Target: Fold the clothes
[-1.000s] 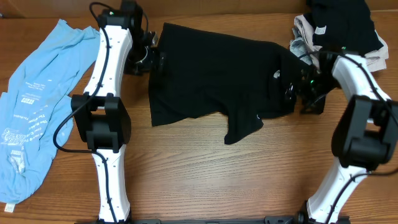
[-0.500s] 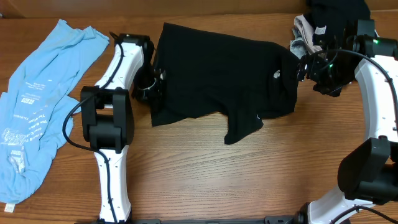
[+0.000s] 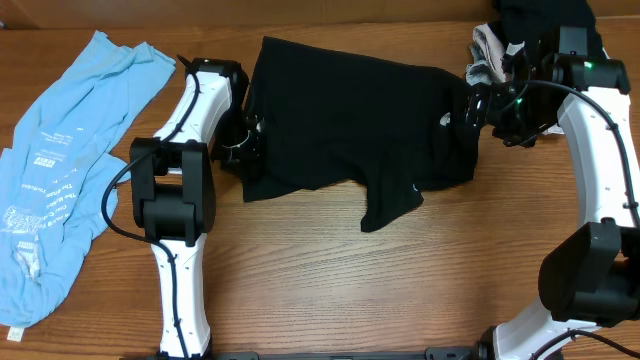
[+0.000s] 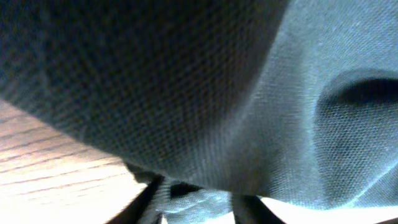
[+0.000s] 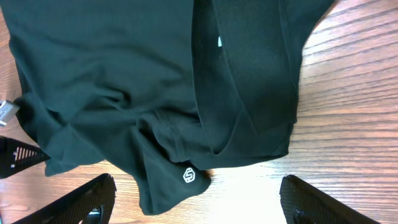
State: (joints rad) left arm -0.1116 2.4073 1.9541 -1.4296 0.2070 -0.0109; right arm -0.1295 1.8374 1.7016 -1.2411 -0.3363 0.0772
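Observation:
The black garment's end is bunched in folds around the left gripper, so the robot should open it, grab the black garment's edge (image 3: 250, 195) and pull it toward the light blue shirt.
The large black garment (image 3: 350, 120) lies spread flat on the wooden table in the overhead view, and a lower flap sticks out toward the front (image 3: 390, 205). My left gripper (image 3: 246, 152) is at its left edge. In the left wrist view black fabric (image 4: 205, 87) fills the frame and a fold sits pinched between the fingers (image 4: 198, 204). My right gripper (image 3: 482, 106) hovers open over the garment's right edge. In the right wrist view the fingers (image 5: 199, 200) straddle a corner bearing a small white logo (image 5: 189, 176).
A light blue shirt (image 3: 60, 160) lies crumpled along the table's left side. A pile of black and pale clothes (image 3: 545, 40) sits at the back right corner, just behind the right arm. Bare wood (image 3: 350, 290) runs along the front.
The left gripper slid toward the front along the garment's left edge, then stayed there. The right gripper rose toward the back and stayed over the garment's right edge. The garment kept its shape.

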